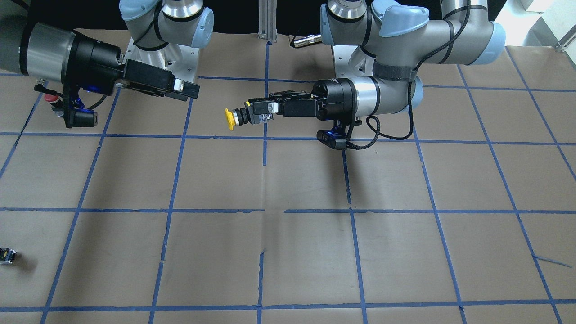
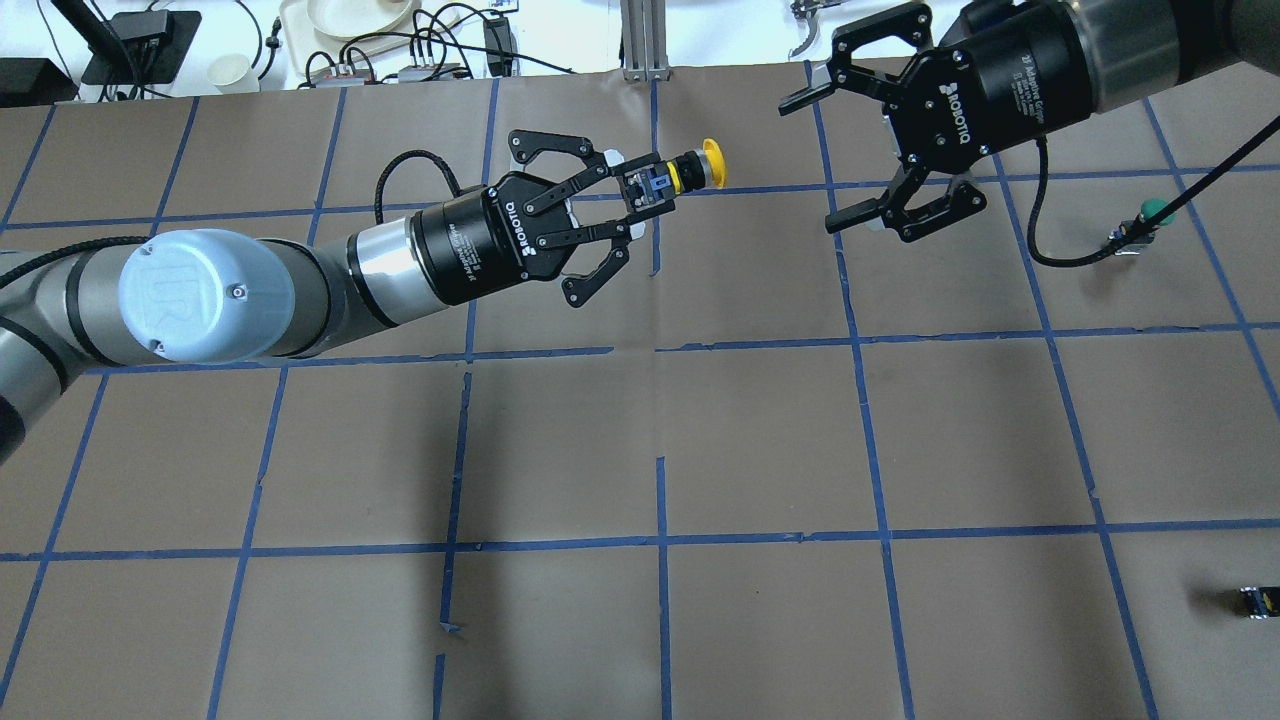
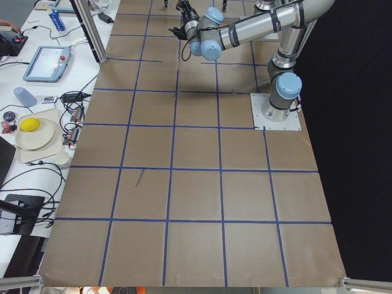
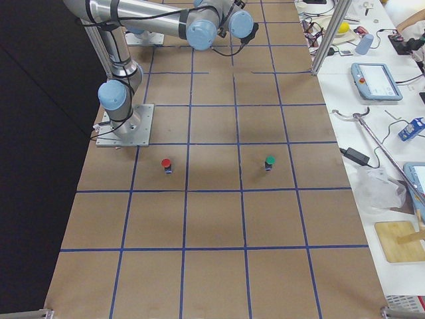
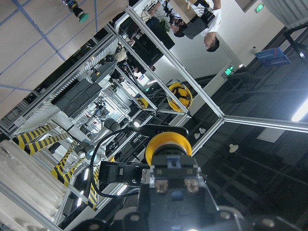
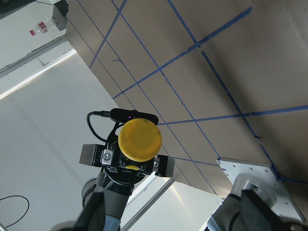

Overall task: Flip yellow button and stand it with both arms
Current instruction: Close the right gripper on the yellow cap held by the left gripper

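I need to let the yellow button, now held sideways above the table, go from my left gripper in the air (image 1: 222,105) between both grippers, with the button's cap in my right gripper.
The yellow button (image 2: 700,168) is held in the air, lying sideways, its yellow cap pointing toward my right gripper. My left gripper (image 2: 640,196) is shut on its black-and-grey body. In the front-facing view the left gripper (image 1: 263,110) holds the button (image 1: 234,119) above the table near the robot's base. My right gripper (image 2: 822,160) is open and empty, a short gap from the cap, facing it; it also shows in the front-facing view (image 1: 189,88). The right wrist view looks straight at the cap (image 6: 139,139). The left wrist view shows the button (image 5: 169,151) from behind.
A red-capped button (image 1: 50,95) stands on the table partly behind my right arm, also seen from the right end (image 4: 166,163). A green-capped button (image 2: 1152,212) stands at the far right. In the top view, the red-capped button's small dark body (image 2: 1255,600) shows near the right front edge, its cap out of view.
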